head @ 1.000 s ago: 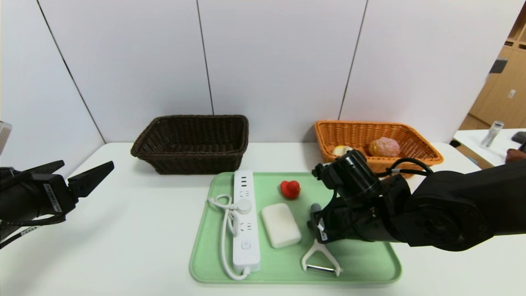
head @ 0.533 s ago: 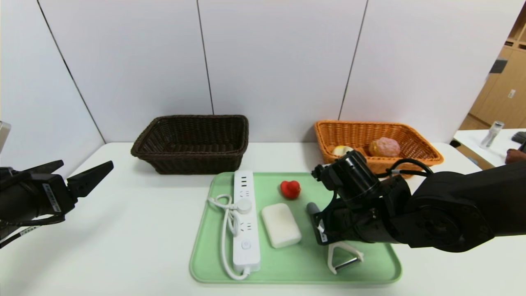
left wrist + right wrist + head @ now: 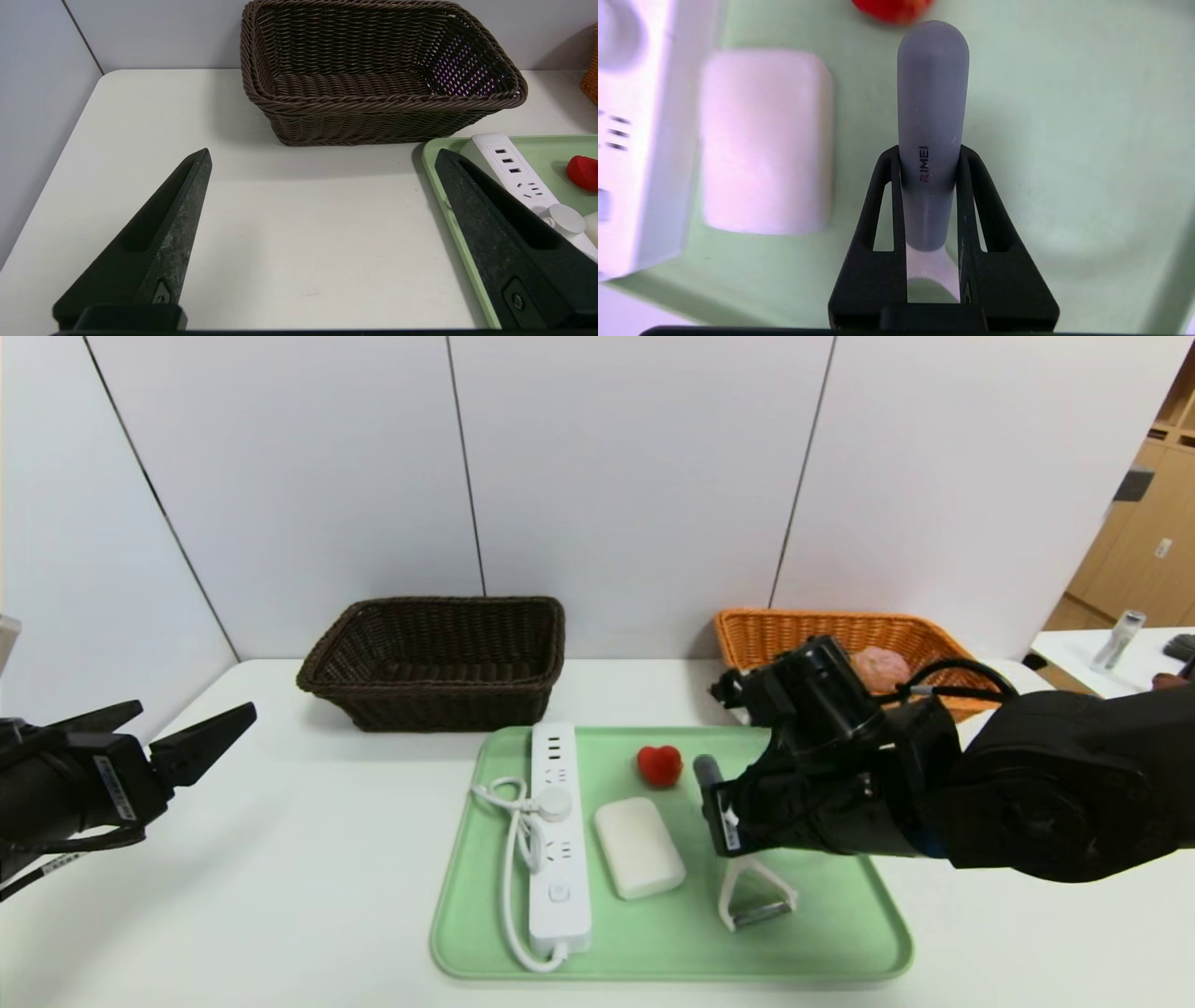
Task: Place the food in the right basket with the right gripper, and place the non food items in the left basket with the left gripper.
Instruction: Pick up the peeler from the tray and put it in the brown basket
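Note:
The peeler, now lifted over the green tray, will be released by my right gripper inside the brown basket's front corner (image 3: 520,671), the one that is nearest to the orange basket.
My right gripper (image 3: 721,821) is shut on the grey handle of a peeler (image 3: 752,896), held lifted over the green tray (image 3: 840,952); the right wrist view shows the handle (image 3: 931,116) between the jaws (image 3: 928,156). On the tray lie a white power strip (image 3: 555,831), a white soap bar (image 3: 639,847) and a red strawberry (image 3: 660,764). The brown left basket (image 3: 439,658) looks empty. The orange right basket (image 3: 784,635) holds a pink food item (image 3: 882,665). My left gripper (image 3: 182,737) is open and empty over the table's left side (image 3: 322,156).
The baskets stand against the white back wall. A side table with a small bottle (image 3: 1117,639) is at the far right. Bare white tabletop (image 3: 308,859) lies between the left gripper and the tray.
My right gripper has risen with the peeler and kept it roughly level, its white blade head now above the tray. The left arm has not moved.

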Available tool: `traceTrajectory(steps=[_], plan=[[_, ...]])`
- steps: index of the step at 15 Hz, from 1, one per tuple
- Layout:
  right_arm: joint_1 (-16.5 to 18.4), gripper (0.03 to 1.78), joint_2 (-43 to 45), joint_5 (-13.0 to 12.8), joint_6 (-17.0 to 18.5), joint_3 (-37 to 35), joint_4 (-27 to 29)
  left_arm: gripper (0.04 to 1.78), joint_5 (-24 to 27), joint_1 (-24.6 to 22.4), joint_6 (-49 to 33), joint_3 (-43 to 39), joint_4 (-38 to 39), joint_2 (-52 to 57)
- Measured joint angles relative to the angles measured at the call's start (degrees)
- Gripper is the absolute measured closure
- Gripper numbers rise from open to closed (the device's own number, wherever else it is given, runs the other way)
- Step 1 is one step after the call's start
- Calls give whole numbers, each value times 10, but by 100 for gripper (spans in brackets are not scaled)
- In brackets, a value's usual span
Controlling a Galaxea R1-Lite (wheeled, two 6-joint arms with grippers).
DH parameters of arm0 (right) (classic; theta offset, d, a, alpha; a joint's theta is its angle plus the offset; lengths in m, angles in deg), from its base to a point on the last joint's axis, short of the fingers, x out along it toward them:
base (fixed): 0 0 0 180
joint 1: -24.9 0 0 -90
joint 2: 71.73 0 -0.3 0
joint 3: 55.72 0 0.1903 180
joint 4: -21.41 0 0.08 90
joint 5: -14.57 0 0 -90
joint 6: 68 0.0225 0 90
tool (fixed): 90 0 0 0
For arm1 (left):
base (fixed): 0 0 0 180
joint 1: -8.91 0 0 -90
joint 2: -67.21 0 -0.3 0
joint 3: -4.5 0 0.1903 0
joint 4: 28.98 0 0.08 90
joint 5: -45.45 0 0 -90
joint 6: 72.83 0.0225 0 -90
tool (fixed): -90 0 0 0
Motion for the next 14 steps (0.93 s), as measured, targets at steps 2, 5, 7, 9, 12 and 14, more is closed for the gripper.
traceTrajectory(steps=[2, 5, 7, 9, 12, 14], plan=[[1, 149, 18, 0, -3, 31, -1, 13, 0, 0, 0, 0, 0, 0], [5, 149, 38, 0, -10, 95, -3, 13, 0, 0, 0, 0, 0, 0], [6, 149, 40, 4, -30, 169, -4, 13, 0, 0, 0, 0, 0, 0], [2, 149, 25, 6, -67, 246, -15, 13, 0, 0, 0, 0, 0, 0], [-16, 149, -33, 7, -115, 338, -89, 13, 0, 0, -1, -1, 0, 0], [-34, 149, -82, 6, -143, 375, -166, 13, 0, 0, 0, -2, 0, 0]])
